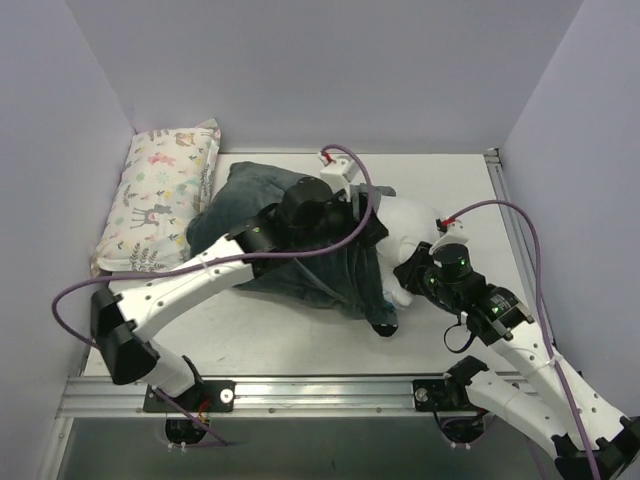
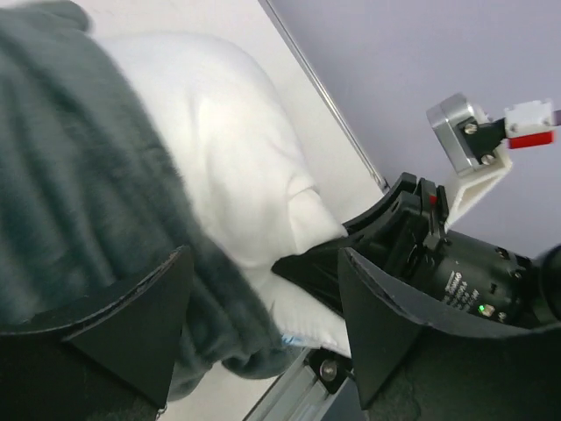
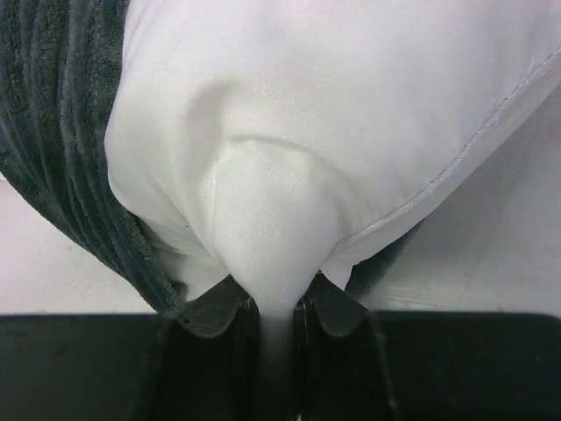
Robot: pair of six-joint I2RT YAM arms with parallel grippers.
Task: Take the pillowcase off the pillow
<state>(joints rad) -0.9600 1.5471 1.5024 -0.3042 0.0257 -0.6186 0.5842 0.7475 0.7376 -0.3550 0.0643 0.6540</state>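
I should next move my left gripper back from the pillowcase's open edge, closing on the fold at the pillowcase's near-side middle (image 1: 291, 263).
The dark grey-teal pillowcase (image 1: 260, 235) lies bunched mid-table, with the white pillow (image 1: 412, 222) sticking out of its right end. No zebra side shows. My left gripper (image 1: 362, 228) is open over the case's open edge. In the left wrist view its jaws stand wide apart (image 2: 263, 307) around the plush pillowcase (image 2: 79, 193) and the pillow (image 2: 228, 149), whose blue tag (image 2: 296, 339) shows at a corner. My right gripper (image 1: 408, 272) is shut on a pinched fold of the pillow (image 3: 289, 132); its fingertips (image 3: 274, 307) clamp the white cloth, with the pillowcase (image 3: 61, 114) at left.
A smaller pastel animal-print pillow (image 1: 160, 195) lies along the left wall. Purple walls close in the back and both sides. A metal rail (image 1: 330, 392) runs along the near edge. My right arm (image 2: 465, 276) is close to the left gripper.
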